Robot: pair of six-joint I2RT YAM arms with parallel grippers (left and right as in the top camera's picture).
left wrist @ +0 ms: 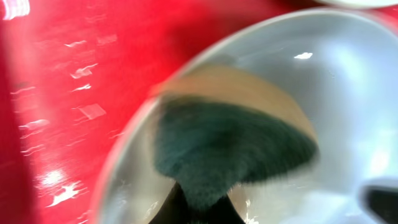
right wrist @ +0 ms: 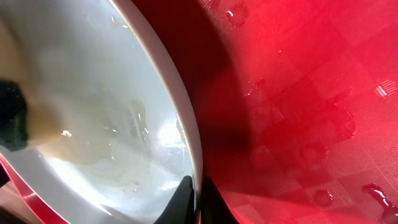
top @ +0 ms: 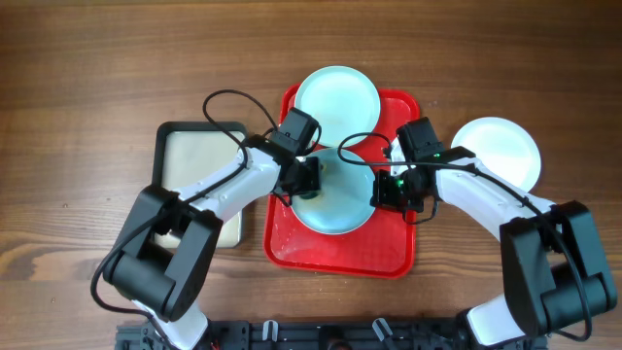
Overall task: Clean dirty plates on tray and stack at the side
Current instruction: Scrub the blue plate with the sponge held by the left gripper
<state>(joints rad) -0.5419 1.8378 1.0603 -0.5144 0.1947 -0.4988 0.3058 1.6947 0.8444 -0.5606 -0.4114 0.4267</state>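
Note:
My left gripper needs to release the sponge on the pale inside of the black-rimmed tray [top: 211,206], just nearer than its middle. The sponge is now pressed into the pale blue plate.
A pale blue plate [top: 335,206] lies in the middle of the red tray [top: 330,251]. My left gripper [top: 303,181] is shut on a sponge [left wrist: 230,146], dark green with a tan back, pressed into this plate [left wrist: 348,93] at its left side. My right gripper [top: 391,188] is shut on the plate's right rim [right wrist: 189,134], one finger inside, one outside. A second pale blue plate [top: 336,97] rests on the tray's far edge. A white plate [top: 498,148] lies on the table right of the tray.
A black-rimmed tray with a pale inside [top: 199,160] lies left of the red tray on the wooden table [top: 97,78]. Water drops speckle the red tray floor [right wrist: 311,93].

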